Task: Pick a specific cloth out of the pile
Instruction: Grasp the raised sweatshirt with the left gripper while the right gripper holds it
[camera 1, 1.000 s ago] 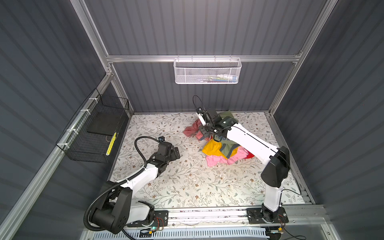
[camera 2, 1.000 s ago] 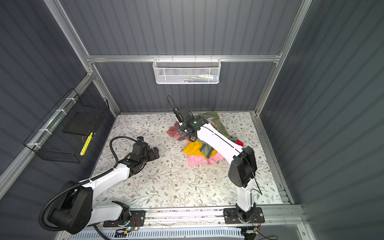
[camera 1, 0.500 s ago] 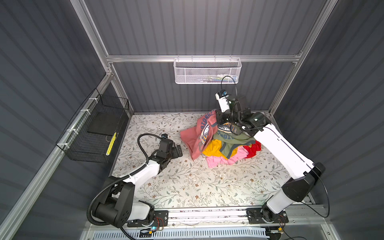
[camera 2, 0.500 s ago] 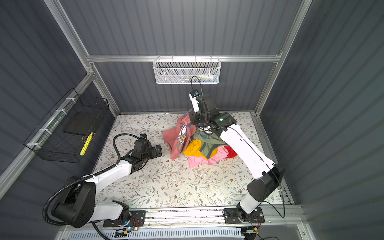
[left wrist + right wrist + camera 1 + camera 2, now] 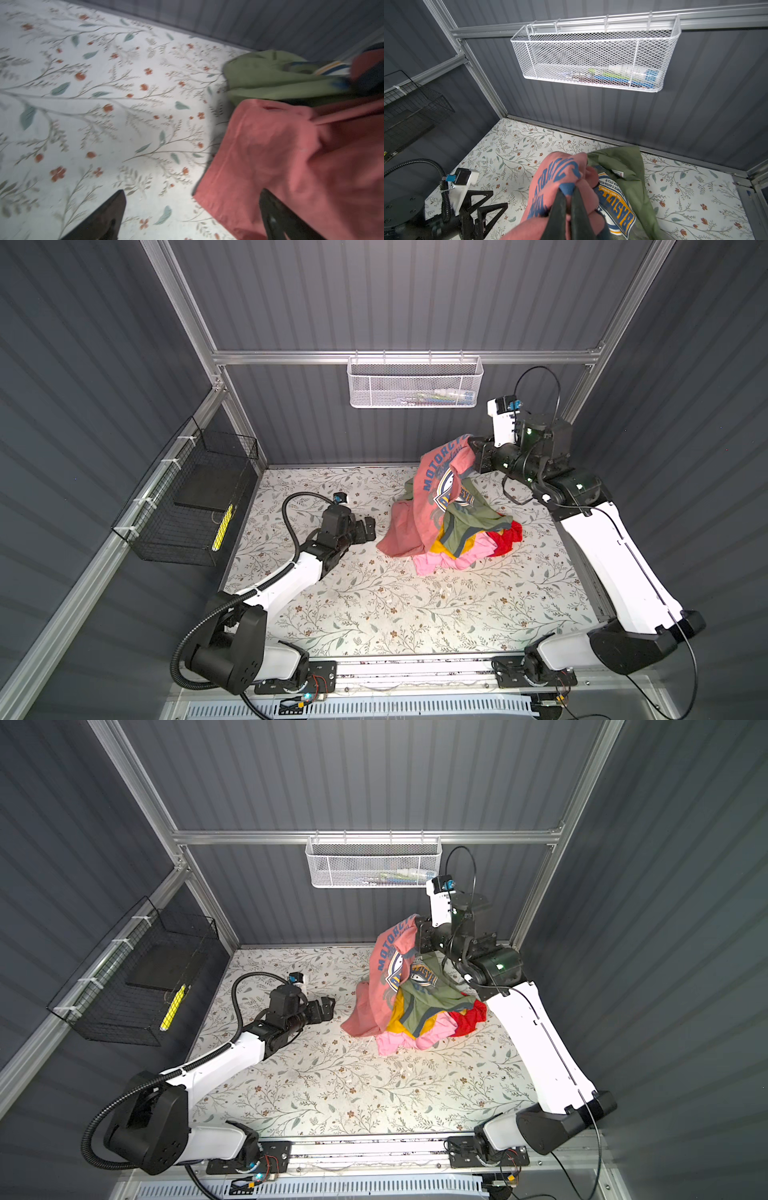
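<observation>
My left gripper needs to grip the hanging side of the salmon-pink cloth, by the start of its blue MOTORCYCLE lettering [image 5: 423, 494].
The cloth [image 5: 430, 493] [image 5: 380, 986], salmon-pink with blue MOTORCYCLE lettering, hangs from my right gripper [image 5: 471, 444] [image 5: 416, 924], which is raised near the back wall. In the right wrist view the right gripper [image 5: 567, 192] is shut on a bunched fold of the cloth [image 5: 550, 176]. Its lower hem trails on the mat against the pile [image 5: 469, 535] [image 5: 428, 1019] of olive, yellow, pink and red garments. My left gripper [image 5: 368, 527] [image 5: 328, 1007] [image 5: 193, 191] is open low over the mat, just left of the hem of the cloth [image 5: 301, 166], holding nothing.
The olive green T-shirt [image 5: 270, 79] [image 5: 623, 164] lies on top of the pile behind the cloth. A white mesh basket [image 5: 415, 381] hangs on the back wall. A black wire basket [image 5: 191, 506] hangs on the left wall. The floral mat [image 5: 395, 605] covers the floor.
My right gripper has risen and swung toward the back right, pulling the cloth up out of the pile. My left gripper has moved right toward the cloth's hem, staying open.
</observation>
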Controlling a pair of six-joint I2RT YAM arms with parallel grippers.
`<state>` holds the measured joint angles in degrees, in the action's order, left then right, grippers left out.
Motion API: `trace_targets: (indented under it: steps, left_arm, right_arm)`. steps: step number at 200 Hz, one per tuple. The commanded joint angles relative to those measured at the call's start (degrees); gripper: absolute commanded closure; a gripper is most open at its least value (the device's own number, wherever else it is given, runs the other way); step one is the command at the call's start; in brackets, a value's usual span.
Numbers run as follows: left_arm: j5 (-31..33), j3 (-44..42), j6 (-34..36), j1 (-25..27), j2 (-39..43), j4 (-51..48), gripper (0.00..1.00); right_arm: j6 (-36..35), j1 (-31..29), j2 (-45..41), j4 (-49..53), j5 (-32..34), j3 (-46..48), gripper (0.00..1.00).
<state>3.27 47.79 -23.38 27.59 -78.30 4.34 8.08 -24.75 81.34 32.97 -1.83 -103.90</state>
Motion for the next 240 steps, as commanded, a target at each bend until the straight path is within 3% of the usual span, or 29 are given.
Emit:
trace_targets:
  steps: [1, 50, 87, 132, 149, 167, 192, 201, 218, 232, 240]
  left_arm:
    - [-7.93, 6.76, 3.25, 3.34, -0.86, 4.60, 0.00]
    - [-19.28, 18.38, 6.19, 12.92, -7.35, 7.15, 0.00]
    - [-20.03, 24.63, 7.59, 15.97, -14.09, 6.91, 0.00]
    - [-8.55, 32.28, 9.95, 16.83, -20.06, 2.18, 0.04]
    - [-5.95, 34.91, 10.88, 16.89, -20.99, 3.01, 0.13]
    - [-0.28, 35.58, 11.09, 16.88, -20.61, 3.57, 0.42]
    - [5.41, 34.54, 14.58, 16.80, -17.24, 4.05, 0.84]
    - [7.35, 33.94, 15.89, 16.80, -15.44, 4.20, 1.00]
    - [11.59, 31.53, 18.21, 16.79, -11.76, 4.66, 1.00]
    - [14.52, 30.38, 20.12, 16.79, -8.59, 4.71, 1.00]
    - [16.20, 30.07, 21.31, 16.79, -6.89, 4.37, 1.00]
  right_arm:
    - [1.87, 0.42, 0.34, -1.78, -2.53, 1.37, 1.00]
    - [7.67, 0.22, 1.08, -5.13, -9.17, 6.28, 1.00]
    - [8.30, -0.47, 0.68, -7.28, -12.01, 8.14, 1.00]
    - [7.48, -0.47, -2.18, -9.24, -15.72, 10.60, 1.00]
    - [7.02, -0.47, -2.66, -8.14, -15.38, 11.16, 1.00]
    - [6.54, -0.38, -3.28, -7.84, -15.20, 12.45, 0.99]
    - [5.53, -0.04, -4.23, -7.83, -14.56, 13.86, 0.89]
    - [5.45, 0.27, -4.56, -8.34, -14.22, 14.65, 0.80]
    - [5.55, 0.74, -4.96, -9.16, -13.43, 15.97, 0.61]
    - [5.32, 0.85, -4.95, -9.24, -13.06, 16.56, 0.30]
    - [5.09, 0.85, -4.99, -9.28, -12.46, 16.98, 0.21]
